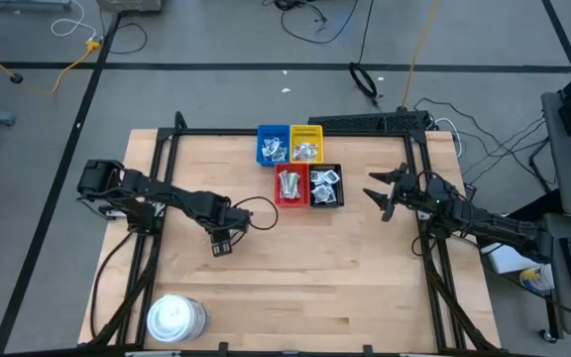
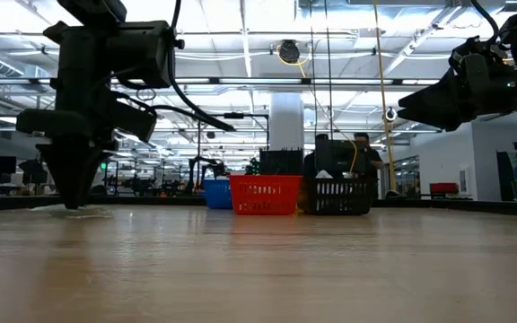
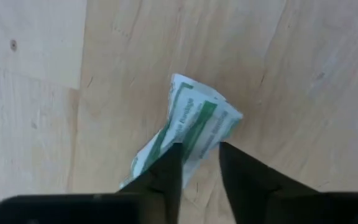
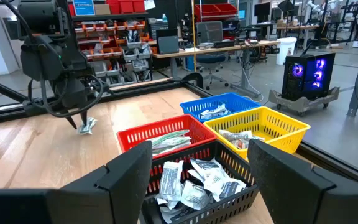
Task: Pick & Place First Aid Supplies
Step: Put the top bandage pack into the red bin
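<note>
The top packet at the left gripper's fingers has another packet lying under it, so the left gripper should open, rise slightly and pinch just the upper layer (image 3: 192, 123).
Two first aid packets (image 3: 194, 118), white with green stripes and print, lie one on top of the other on the wooden table (image 1: 315, 278) left of centre. My left gripper (image 3: 197, 158) points straight down over them, partly open and closing; the right wrist view shows the packets (image 4: 87, 126) under the fingertips. More packets fill the blue (image 1: 273, 146), yellow (image 1: 306, 144), red (image 1: 290, 185) and black (image 1: 326, 186) trays at the table's far middle. My right gripper (image 1: 377, 190) hovers open and level, right of the trays, touching nothing. My left gripper holds nothing between its two fingers (image 3: 169, 171); the packets lie loose on the table below them (image 3: 199, 140). The fingers come from above, pointing down. The wrappers lie crumpled on the table beneath them. The lower packet still touches the table.
A big round white tub (image 1: 174, 319) stands at the near left corner. A black frame (image 1: 167, 178) runs along the table's left, far and right sides. Bare wood lies between the left gripper and the trays.
</note>
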`<state>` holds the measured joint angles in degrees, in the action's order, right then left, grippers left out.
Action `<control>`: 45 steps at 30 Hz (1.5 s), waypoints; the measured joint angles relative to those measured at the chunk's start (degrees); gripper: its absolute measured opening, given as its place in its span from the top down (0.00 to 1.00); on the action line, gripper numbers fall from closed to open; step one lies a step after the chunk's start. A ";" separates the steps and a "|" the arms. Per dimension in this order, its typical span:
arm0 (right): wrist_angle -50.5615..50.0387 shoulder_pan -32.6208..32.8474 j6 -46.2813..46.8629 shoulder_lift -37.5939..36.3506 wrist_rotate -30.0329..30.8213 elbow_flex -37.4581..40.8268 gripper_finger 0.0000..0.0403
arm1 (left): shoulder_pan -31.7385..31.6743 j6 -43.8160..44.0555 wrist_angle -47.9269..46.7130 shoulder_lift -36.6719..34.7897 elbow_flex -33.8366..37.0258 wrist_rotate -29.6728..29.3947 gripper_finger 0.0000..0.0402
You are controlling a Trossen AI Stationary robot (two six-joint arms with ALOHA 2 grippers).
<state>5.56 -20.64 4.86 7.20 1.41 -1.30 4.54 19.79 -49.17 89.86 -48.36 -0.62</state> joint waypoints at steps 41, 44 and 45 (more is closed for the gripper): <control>0.00 0.00 0.00 -0.01 -0.01 0.00 0.35 | -5.27 -4.29 -7.73 -3.67 -4.15 5.89 0.66; 0.00 0.00 0.02 -0.02 0.00 0.00 0.35 | -5.22 -5.06 -7.74 -3.67 -4.15 7.61 0.54; 0.00 0.00 0.02 -0.01 -0.01 0.00 0.35 | -4.94 -5.44 -7.54 -3.66 -4.03 7.63 0.52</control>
<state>5.56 -20.64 4.89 7.19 1.40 -1.30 -0.41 14.35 -56.71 86.20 -52.39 7.01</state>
